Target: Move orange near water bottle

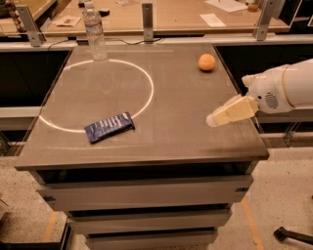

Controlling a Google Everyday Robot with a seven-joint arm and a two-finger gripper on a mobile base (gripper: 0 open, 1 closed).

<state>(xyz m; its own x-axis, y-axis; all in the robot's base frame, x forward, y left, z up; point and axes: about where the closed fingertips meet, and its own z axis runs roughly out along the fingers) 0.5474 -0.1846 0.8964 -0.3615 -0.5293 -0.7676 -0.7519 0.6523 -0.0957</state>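
Note:
The orange is near the grey table's far corner. My gripper should go next to it and close around the orange's sides (206, 62).
The orange (207, 62) sits on the grey table (161, 132) near its far right corner. The water bottle (95, 32), clear with a white cap, stands upright at the far left edge of the table, well left of the orange. My gripper (215, 119) reaches in from the right, over the table's right side, in front of the orange and apart from it. It holds nothing that I can see.
A blue snack packet (109, 127) lies flat at the front left, on the rim of a white circle (146, 80) marked on the table. Behind the table runs a wooden bench (186, 14) with metal posts and papers.

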